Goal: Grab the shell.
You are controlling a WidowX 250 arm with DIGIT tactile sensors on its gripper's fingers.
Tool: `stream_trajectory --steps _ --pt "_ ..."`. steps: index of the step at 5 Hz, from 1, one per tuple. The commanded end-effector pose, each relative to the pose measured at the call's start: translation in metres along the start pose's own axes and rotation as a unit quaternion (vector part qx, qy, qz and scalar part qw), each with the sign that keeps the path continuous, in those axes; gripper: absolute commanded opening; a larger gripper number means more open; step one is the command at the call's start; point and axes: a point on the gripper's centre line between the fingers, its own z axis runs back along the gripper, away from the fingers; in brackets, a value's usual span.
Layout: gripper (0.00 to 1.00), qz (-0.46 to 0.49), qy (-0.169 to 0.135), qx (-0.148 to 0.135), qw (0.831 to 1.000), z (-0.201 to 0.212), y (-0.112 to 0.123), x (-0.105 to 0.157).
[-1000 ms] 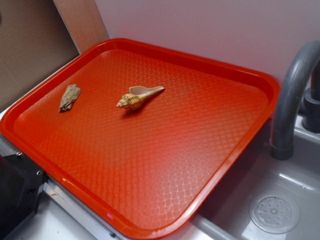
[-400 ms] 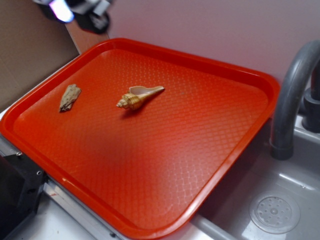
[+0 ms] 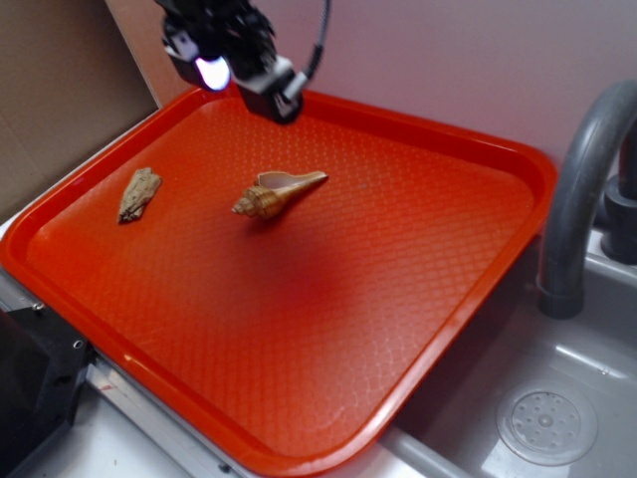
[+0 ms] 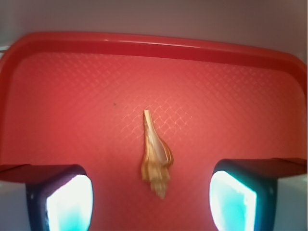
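Observation:
The shell is next for my gripper, which should go down and close across the shell's middle at the pale opening [image 3: 283, 187] [image 4: 158, 151], between the pointed tail and spiral end.
The shell [image 3: 278, 193] is a small golden-tan spiral conch with a pointed tail, lying on the red tray [image 3: 418, 299] left of its middle. My gripper [image 3: 254, 68] hangs above the tray's far left part, up and behind the shell, not touching it. In the wrist view the shell [image 4: 154, 155] lies lengthwise between my two glowing fingers [image 4: 67, 202], well below them, with wide gaps on both sides. The gripper [image 4: 150, 204] is open and holds nothing.
A flat, rough beige-brown fragment [image 3: 138, 193] lies near the tray's left rim. A grey faucet [image 3: 577, 189] rises at the right over a grey sink with a drain [image 3: 546, 424]. A wall stands behind the tray, and a black object [image 3: 30, 378] sits at the lower left.
My gripper came into view from the upper left and has moved right and down, over the tray's far left part. The shell and the fragment have not moved.

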Motion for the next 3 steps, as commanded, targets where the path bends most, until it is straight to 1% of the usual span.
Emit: stream_trajectory --steps 1,2,3 --pt "1.0 -0.024 0.006 0.035 0.999 -0.04 0.005 -0.003" --pt "1.0 -0.026 0.025 0.056 0.998 -0.057 0.009 -0.003" --pt "1.0 -0.038 0.043 0.051 0.997 -0.077 0.011 -0.005"
